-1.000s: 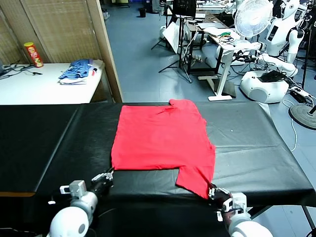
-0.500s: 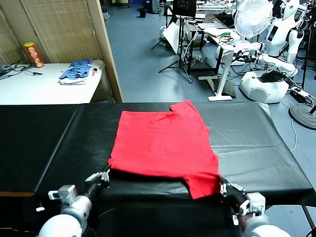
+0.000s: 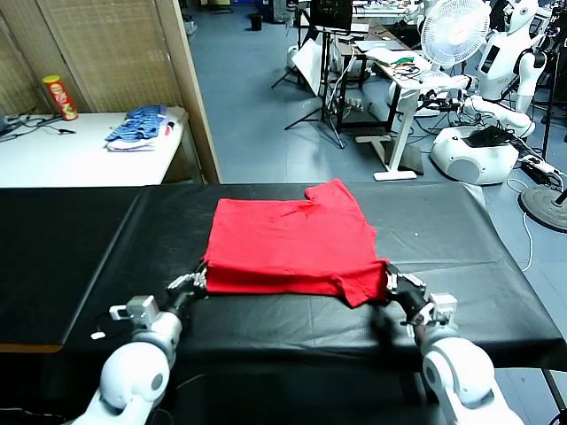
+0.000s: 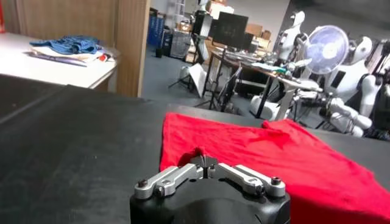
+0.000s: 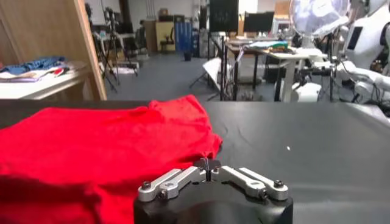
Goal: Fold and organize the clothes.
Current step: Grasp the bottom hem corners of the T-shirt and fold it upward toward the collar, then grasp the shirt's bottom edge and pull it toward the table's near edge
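The red T-shirt's near edge buckles up, so next I lower it, retake the near corner (image 3: 211, 282) with my left gripper and draw the shirt flat toward me.
The red T-shirt (image 3: 292, 243) lies on the black table (image 3: 80, 257), plain side up, its near side edge turned up and folded over toward the far side. My left gripper (image 3: 200, 279) is shut on the shirt's near left corner. My right gripper (image 3: 391, 282) is shut on the near right corner, by the sleeve. In the left wrist view the shut fingertips (image 4: 207, 162) pinch a tuft of the red shirt (image 4: 292, 152). In the right wrist view the fingertips (image 5: 208, 164) meet at the edge of the shirt (image 5: 91, 146).
A white side table (image 3: 80, 150) at the far left holds a blue striped pile of garments (image 3: 137, 127) and a red can (image 3: 60, 97). A wooden screen (image 3: 115, 53) stands behind. Fans, stands and other robots fill the floor at the far right.
Both grippers have moved away from me over the table, carrying the shirt's near side edge and sleeve up and over toward the far side. The shirt now looks shorter front to back.
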Controlling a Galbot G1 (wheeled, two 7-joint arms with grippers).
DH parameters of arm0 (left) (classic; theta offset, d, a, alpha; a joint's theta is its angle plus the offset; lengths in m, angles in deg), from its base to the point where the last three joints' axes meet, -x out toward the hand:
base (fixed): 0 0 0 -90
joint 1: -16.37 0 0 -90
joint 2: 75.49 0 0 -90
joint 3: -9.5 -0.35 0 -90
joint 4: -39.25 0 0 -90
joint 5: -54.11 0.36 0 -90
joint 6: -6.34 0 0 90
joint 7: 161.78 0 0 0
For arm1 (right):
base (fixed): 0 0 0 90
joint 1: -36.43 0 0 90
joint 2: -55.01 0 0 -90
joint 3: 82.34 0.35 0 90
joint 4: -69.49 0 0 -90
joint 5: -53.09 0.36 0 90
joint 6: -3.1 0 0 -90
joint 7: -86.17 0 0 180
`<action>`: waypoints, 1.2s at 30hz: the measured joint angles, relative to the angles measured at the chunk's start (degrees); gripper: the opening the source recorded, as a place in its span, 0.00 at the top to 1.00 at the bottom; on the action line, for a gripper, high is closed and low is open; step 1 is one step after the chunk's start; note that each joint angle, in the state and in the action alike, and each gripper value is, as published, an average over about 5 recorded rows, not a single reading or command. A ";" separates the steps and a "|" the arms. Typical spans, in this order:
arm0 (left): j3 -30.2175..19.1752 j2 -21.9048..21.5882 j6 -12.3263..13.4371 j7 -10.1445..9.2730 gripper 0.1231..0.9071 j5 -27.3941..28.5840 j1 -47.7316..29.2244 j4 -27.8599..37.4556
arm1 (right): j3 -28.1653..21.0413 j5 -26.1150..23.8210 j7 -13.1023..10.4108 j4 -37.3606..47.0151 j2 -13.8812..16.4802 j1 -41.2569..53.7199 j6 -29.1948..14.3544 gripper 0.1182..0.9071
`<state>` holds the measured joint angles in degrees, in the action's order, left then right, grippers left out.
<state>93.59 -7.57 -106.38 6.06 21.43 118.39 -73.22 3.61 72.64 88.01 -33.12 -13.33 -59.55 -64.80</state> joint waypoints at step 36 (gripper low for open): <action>0.84 -0.12 -1.86 2.43 0.64 -2.38 4.31 1.89 | 2.24 -0.85 -2.75 -11.22 0.77 -13.27 5.91 0.99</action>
<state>94.44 -7.69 -108.24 8.49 19.05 122.70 -71.32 5.86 71.79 85.26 -44.34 -12.56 -72.82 -58.88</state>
